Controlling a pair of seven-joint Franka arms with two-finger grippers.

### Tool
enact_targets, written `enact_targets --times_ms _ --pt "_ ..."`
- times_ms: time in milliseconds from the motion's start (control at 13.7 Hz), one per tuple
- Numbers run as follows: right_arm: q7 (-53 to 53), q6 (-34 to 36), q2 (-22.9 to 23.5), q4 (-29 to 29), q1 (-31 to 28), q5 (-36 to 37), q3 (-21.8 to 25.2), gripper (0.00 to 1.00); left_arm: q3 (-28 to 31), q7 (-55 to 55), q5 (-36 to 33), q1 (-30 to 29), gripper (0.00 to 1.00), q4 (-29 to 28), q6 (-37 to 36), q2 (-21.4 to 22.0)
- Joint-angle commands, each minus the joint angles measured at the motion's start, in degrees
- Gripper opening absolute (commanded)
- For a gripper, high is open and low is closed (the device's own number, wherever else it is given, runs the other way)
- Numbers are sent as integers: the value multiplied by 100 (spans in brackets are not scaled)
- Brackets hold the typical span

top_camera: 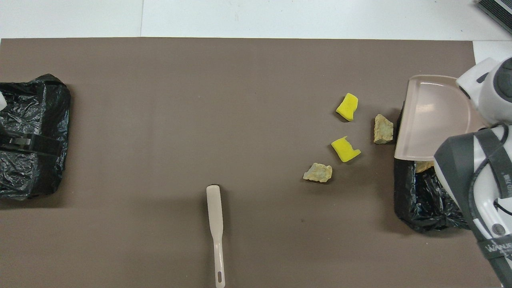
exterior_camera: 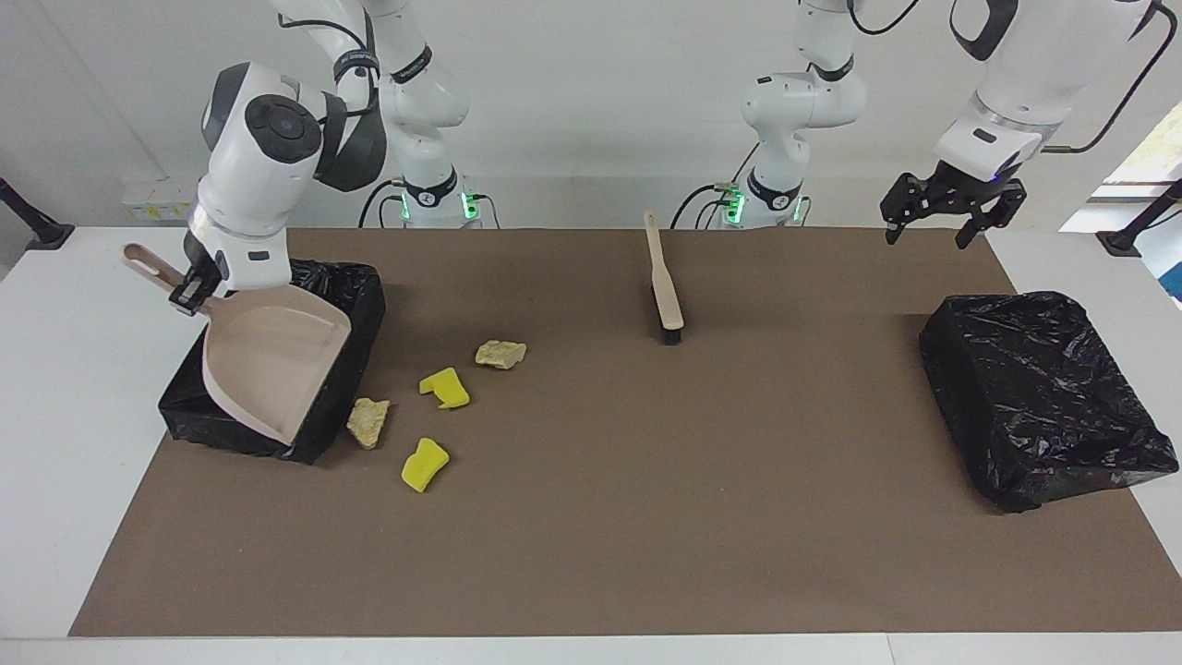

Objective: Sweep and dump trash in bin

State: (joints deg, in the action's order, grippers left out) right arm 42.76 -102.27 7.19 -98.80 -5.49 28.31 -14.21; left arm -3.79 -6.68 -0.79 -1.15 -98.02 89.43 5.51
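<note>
The robot's right gripper will set the beige dustpan down on the bare mat (top_camera: 221,111) beyond the head of the beige brush. The dustpan still hangs over the black-lined bin.
My right gripper (exterior_camera: 194,288) is shut on the handle of a beige dustpan (exterior_camera: 272,369), which hangs hollow side up over the black-lined bin (exterior_camera: 365,296) and hides most of its inside. In the overhead view the dustpan (top_camera: 434,116) covers the bin (top_camera: 420,208), and one beige lump (top_camera: 423,166) peeks out inside. Several pieces of trash lie on the mat beside the bin: yellow foam (exterior_camera: 445,388) (exterior_camera: 424,464) and beige lumps (exterior_camera: 500,353) (exterior_camera: 368,421). My left gripper (exterior_camera: 942,226) hangs open and empty, high over the left arm's end of the table.
A beige brush (exterior_camera: 665,286) lies on the brown mat near the robots, bristles down. A box wrapped in black plastic (exterior_camera: 1043,397) sits at the left arm's end of the table. The mat (exterior_camera: 646,508) stretches between the bin and the box.
</note>
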Motion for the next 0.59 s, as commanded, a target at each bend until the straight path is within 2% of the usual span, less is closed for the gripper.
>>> enact_targets --times_ms 0,146,512 --pt "-1590 50 756 860 512 -587 6 0 -52 -88 -53 -87 100 -235 21 213" --pt "-2627 -21 1125 1247 689 -1071 -2 0 -52 -88 -53 -87 100 -235 48 213" --pt "-5985 -73 2267 2468 1927 -1248 -2 0 -52 -88 -53 -87 100 -235 83 213"
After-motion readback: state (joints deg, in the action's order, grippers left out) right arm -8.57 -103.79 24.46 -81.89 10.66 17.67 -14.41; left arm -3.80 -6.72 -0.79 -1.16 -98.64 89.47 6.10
